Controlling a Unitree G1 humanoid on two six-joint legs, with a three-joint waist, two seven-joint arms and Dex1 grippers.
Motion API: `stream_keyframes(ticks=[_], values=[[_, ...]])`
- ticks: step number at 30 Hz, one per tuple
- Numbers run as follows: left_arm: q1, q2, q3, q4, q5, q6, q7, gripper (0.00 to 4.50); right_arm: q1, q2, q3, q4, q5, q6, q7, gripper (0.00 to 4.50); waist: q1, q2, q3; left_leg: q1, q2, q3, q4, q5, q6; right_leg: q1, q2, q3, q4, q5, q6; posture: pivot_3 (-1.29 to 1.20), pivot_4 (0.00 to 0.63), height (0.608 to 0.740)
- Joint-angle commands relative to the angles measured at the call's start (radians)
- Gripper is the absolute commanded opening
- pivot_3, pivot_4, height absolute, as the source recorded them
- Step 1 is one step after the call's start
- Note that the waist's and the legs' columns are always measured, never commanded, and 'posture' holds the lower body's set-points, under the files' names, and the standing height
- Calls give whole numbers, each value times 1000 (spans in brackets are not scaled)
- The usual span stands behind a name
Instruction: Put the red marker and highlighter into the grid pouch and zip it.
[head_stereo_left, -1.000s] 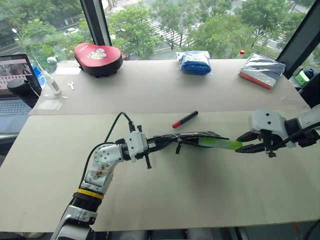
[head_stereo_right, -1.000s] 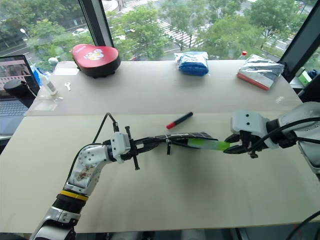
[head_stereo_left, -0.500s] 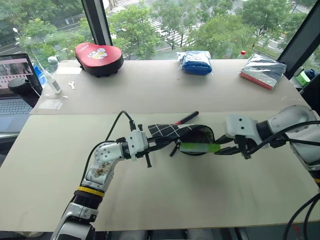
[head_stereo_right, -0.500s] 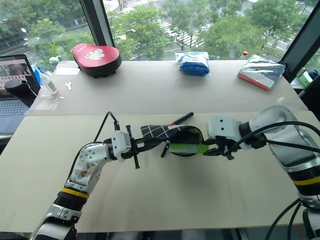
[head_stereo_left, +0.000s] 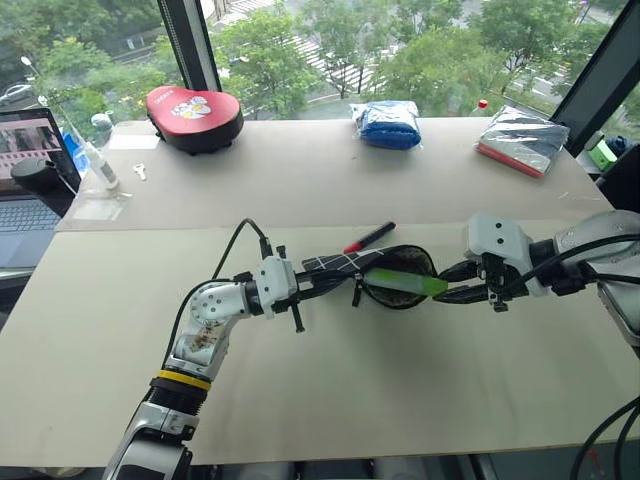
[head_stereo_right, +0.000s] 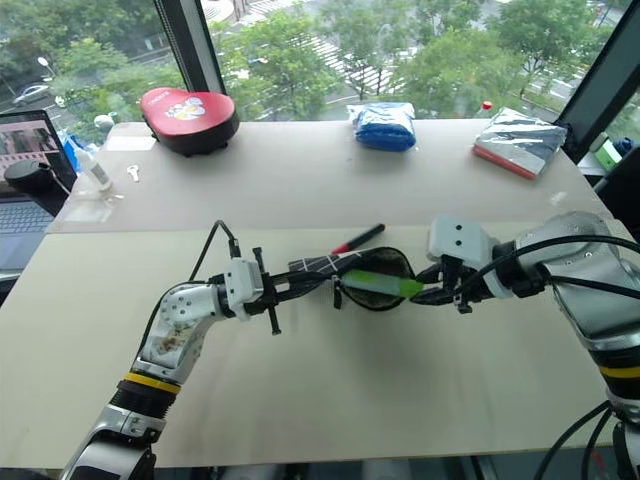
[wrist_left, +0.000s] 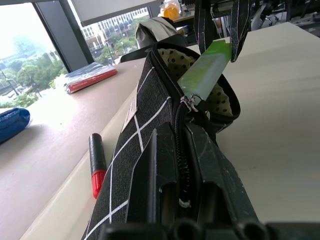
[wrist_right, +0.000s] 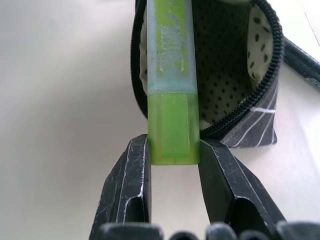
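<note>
The robot's right gripper needs to release the green highlighter inside the grid pouch's opening (head_stereo_left: 413, 268) (wrist_right: 217, 75), against the pale dotted lining.
The grid pouch (head_stereo_left: 340, 264) is held up off the table by its zipper edge, with my left gripper (head_stereo_left: 316, 282) shut on it. Its mouth (wrist_left: 220, 100) gapes open and shows the pale dotted lining. My right gripper (wrist_right: 174, 150) is shut on the rear end of the green highlighter (head_stereo_left: 405, 282). The highlighter slants down to the left, and its front end reaches into the open mouth. The red marker (head_stereo_left: 370, 238) lies loose on the table just behind the pouch, untouched.
At the table's far side stand a red case (head_stereo_left: 195, 115), a blue bundle (head_stereo_left: 388, 125) and a silver packet (head_stereo_left: 525, 140). A laptop (head_stereo_left: 25, 180) and a small bottle (head_stereo_left: 100, 165) are at the far left. Bare tabletop lies in front of the pouch.
My right gripper has carried the highlighter to the left and tipped it downward, so its front end now sits in the pouch's mouth, which has spread open. The left gripper has held still.
</note>
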Motion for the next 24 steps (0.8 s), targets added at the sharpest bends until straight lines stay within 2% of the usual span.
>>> stream_keyframes(ticks=[1, 5, 8, 15, 19, 24], values=[[-10, -4, 0, -17, -5, -23, -2, 0, 29, -17, -97, -118, 110, 92, -18, 983, 1, 0, 0, 0, 0, 0, 0, 0, 0, 0, 0, 0, 0, 0, 0, 0, 150, 740], [-17, -5, -2, -7, -5, -29, -9, 0, 110, -86, -173, -150, 146, 92, 0, 983, 5, 0, 0, 0, 0, 0, 0, -2, 3, 1, 0, 0, -1, 0, 0, 0, 150, 740], [-22, -6, -1, -1, -5, -31, -12, 0, 113, -112, -203, -125, 157, 87, -16, 983, 7, 0, 0, 0, 0, 0, 1, -2, 3, 1, 0, 0, -1, 0, 0, 0, 150, 740], [-30, -10, -3, 8, -2, -37, -17, 0, 108, -158, -141, -64, 81, 5, -43, 983, 2, 0, 0, 0, 0, 0, 1, -2, 3, 1, 0, 0, 0, 0, 0, 0, 150, 740], [-28, -12, -5, 5, 0, -40, -15, 0, 64, -175, -106, -9, 44, -22, -54, 983, 1, 0, 0, 0, 0, 1, 1, -1, 3, 1, 0, 0, -1, 0, 0, 0, 150, 740], [-31, -14, -8, 11, 2, -46, -17, 0, -30, -145, -28, 35, 15, -14, -62, 983, -2, 0, 0, 0, 0, 1, 1, -1, 1, 1, 0, 0, 0, 0, 0, 0, 150, 740]])
